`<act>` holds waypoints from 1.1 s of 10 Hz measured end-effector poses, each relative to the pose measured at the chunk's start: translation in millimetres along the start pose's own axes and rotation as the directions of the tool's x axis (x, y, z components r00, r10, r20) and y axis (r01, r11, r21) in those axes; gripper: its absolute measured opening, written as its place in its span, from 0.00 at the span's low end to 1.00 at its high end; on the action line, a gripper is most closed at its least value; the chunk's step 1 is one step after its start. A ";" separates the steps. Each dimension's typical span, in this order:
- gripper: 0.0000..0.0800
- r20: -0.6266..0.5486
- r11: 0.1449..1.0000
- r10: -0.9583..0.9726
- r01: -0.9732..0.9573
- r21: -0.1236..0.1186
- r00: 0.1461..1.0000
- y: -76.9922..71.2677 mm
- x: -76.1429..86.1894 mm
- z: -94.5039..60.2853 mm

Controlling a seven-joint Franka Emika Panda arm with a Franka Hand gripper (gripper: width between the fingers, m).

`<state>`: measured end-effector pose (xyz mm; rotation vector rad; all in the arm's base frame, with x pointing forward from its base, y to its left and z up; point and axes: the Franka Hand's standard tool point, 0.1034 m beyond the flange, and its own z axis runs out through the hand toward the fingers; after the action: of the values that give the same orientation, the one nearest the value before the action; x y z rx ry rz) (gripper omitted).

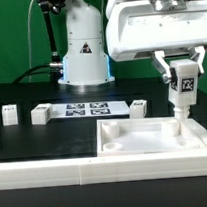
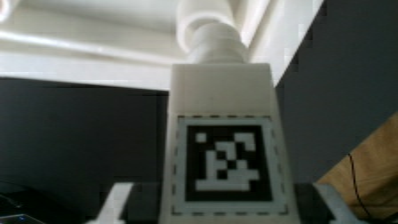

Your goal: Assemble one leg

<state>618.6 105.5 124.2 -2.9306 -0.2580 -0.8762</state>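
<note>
Next, my gripper lets go of the leg while it stands upright in the panel corner [image 1: 193, 142] beneath it, close to the white front rail.
The leg [image 1: 181, 89] is a small white post with a black-and-white tag on its face. My gripper [image 1: 180, 76] is shut on the leg and holds it upright over the near right corner of the large white panel [image 1: 154, 138]. The leg's lower peg is still held above the corner [image 1: 182, 126], not yet in the hole. In the wrist view the leg [image 2: 224, 140] fills the middle, its tag facing the camera, with its round peg pointing away toward the panel [image 2: 107, 45]. Fingers [image 2: 125, 200] flank it.
Other white legs stand on the black table: one [image 1: 39, 115] left of the marker board [image 1: 88, 110], one [image 1: 7, 114] further left, one [image 1: 139, 108] right of the board. The robot base [image 1: 83, 53] rises behind. A white front rail [image 1: 56, 173] borders the table.
</note>
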 end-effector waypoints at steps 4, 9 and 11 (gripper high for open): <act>0.37 0.002 1.000 0.000 0.000 -0.001 1.000 5.0 3.5 25.6; 0.37 0.025 1.000 0.003 -0.003 0.004 1.000 -0.9 -14.0 32.0; 0.37 0.023 1.000 -0.001 0.001 0.008 1.000 -5.3 -18.6 36.6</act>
<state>622.0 112.4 83.5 -2.9355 -0.2642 -0.8398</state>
